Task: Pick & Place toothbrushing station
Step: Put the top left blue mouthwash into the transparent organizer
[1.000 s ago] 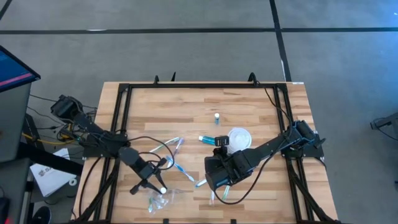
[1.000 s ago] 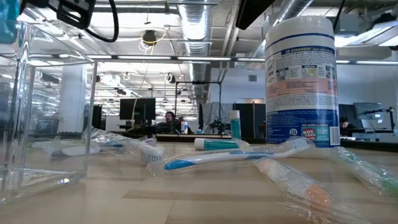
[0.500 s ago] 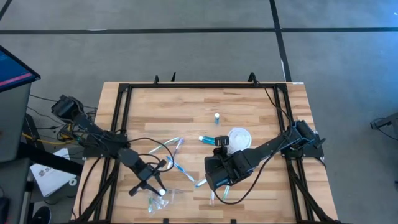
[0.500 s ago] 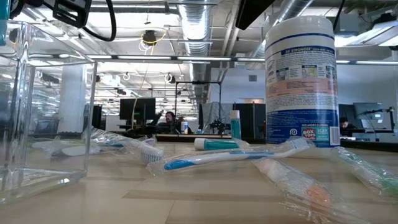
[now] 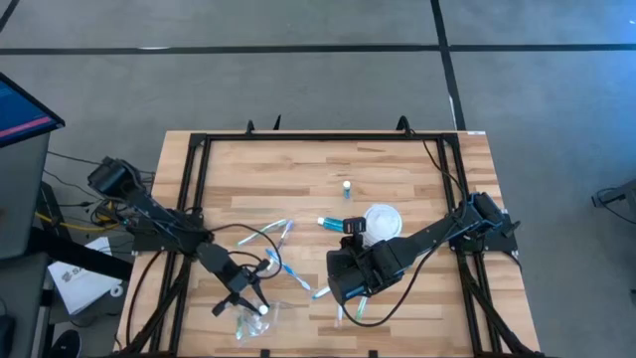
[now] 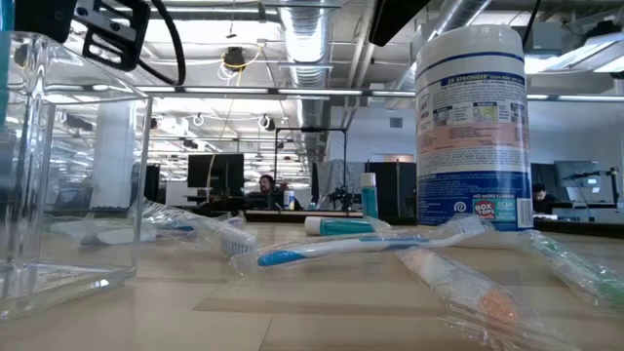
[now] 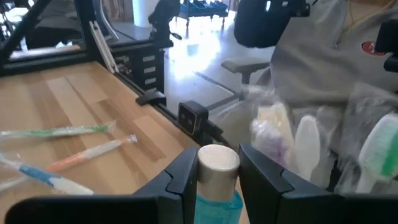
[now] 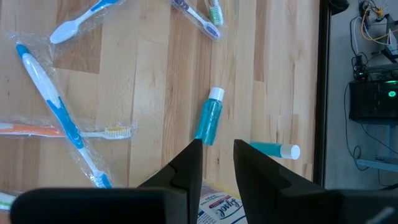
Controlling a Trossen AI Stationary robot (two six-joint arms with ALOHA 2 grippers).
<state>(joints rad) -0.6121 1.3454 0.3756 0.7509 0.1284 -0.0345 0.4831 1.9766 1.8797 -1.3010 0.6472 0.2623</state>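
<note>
Next, my left gripper lets go of the small blue bottle inside the clear box [image 5: 263,301], beside the wrapped toothbrush heads.
My left gripper [image 5: 251,301] is shut on a small blue bottle with a white cap [image 7: 217,159], near the table's front left. Just beyond it stands a clear box [image 6: 73,175], and wrapped toothbrush heads [image 7: 306,142] show there in crinkly plastic. Loose wrapped toothbrushes [image 5: 281,251] lie flat on the wood at mid-table. One blue bottle [image 5: 347,187] stands upright farther back, and another [image 5: 328,223] lies on its side. My right gripper [image 8: 217,152] hangs above the table near the middle, its fingers a little apart with nothing between them. My left gripper pinches the bottle by its white cap [image 7: 217,200] between its two fingers. The fingers come nearly level from the table's left and lie across the upright bottle, whose cap points up between the fingertips. The bottle is lifted clear of the table.
A tall white wipes canister [image 6: 472,127] stands right of centre beside my right arm. A black frame [image 5: 199,179] runs along the table's left, far and right edges. Bare wood lies across the far half [image 5: 298,169].
My left gripper, still shut on the blue bottle, has sunk a little and gone toward the table's near edge, closer to the clear box.
</note>
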